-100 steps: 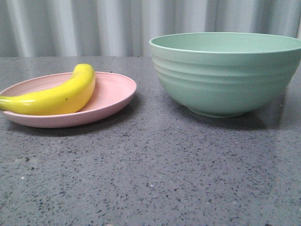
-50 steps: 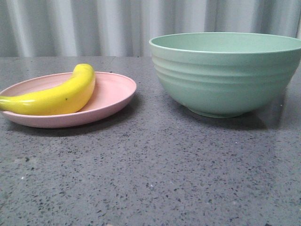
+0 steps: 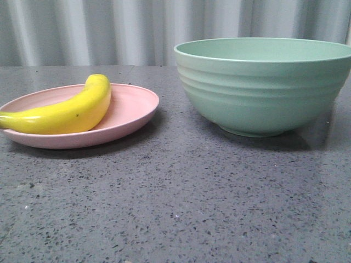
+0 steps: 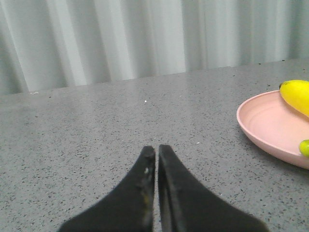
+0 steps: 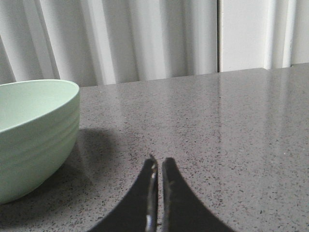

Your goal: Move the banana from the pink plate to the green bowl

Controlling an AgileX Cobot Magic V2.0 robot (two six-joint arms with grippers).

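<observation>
The next move for my left gripper is to go over to the yellow banana on the pink plate and close on the banana's curved middle (image 3: 78, 112).
The yellow banana (image 3: 66, 111) lies curved across the pink plate (image 3: 131, 107) at the left of the table in the front view. The green bowl (image 3: 263, 87) stands to the right of the plate, apart from it. Neither gripper shows in the front view. In the left wrist view my left gripper (image 4: 157, 151) is shut and empty over bare table, with the plate (image 4: 263, 123) and the banana's end (image 4: 295, 93) off to one side. In the right wrist view my right gripper (image 5: 159, 162) is shut and empty, with the bowl (image 5: 34, 130) beside it.
The grey speckled tabletop (image 3: 175, 203) stretches in front of the plate and bowl. A pale pleated curtain (image 3: 109, 30) hangs behind the table's far edge.
</observation>
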